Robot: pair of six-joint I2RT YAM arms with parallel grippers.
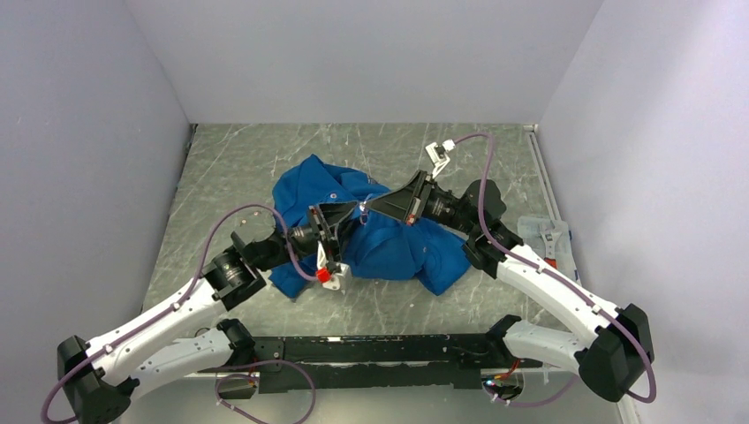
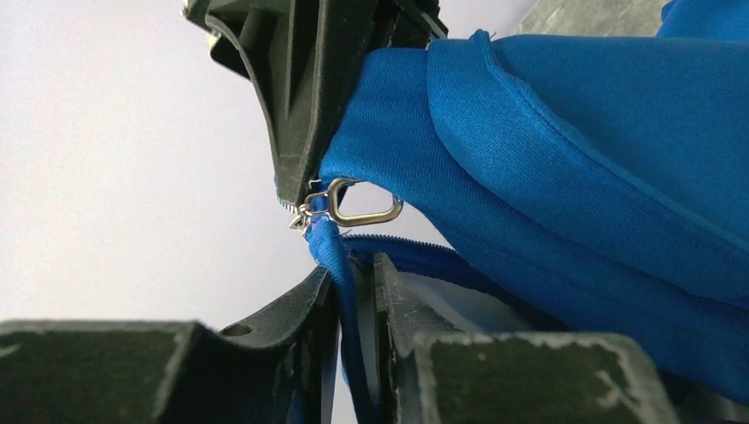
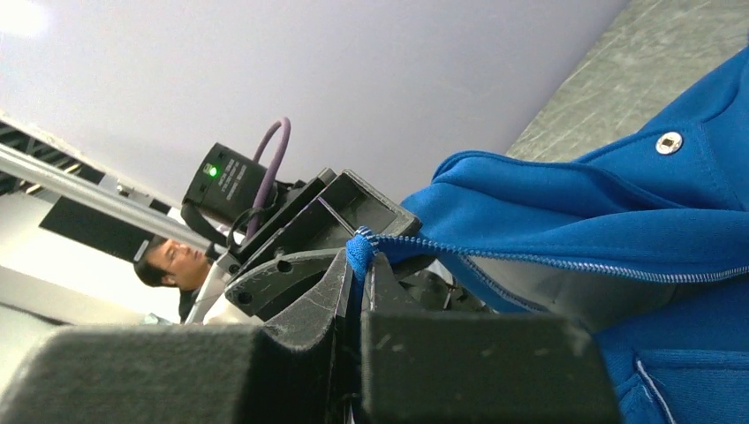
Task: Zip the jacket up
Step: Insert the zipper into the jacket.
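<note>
The blue zipper edge sits deep between my left gripper's fingers, so next I open them and pinch it closer to the zipper pull (image 2: 324, 237).
The bright-blue jacket (image 1: 380, 234) lies bunched in the middle of the table. My left gripper (image 1: 346, 215) and right gripper (image 1: 371, 205) meet tip to tip above it. In the left wrist view my left gripper (image 2: 356, 269) is shut on a thin blue zipper edge just below the metal zipper pull (image 2: 353, 203), which hangs at the tip of the other gripper. In the right wrist view my right gripper (image 3: 360, 261) is shut on the blue end of the zipper tape (image 3: 360, 246). A silvery zipper line (image 3: 565, 263) runs right from it, with a snap button (image 3: 669, 142) above.
The grey marbled table (image 1: 265, 168) is walled by pale panels on three sides. A clear plastic item (image 1: 548, 237) lies at the right edge. A small white part (image 1: 437, 152) sits behind the right arm. A black rail (image 1: 380, 353) runs along the near edge.
</note>
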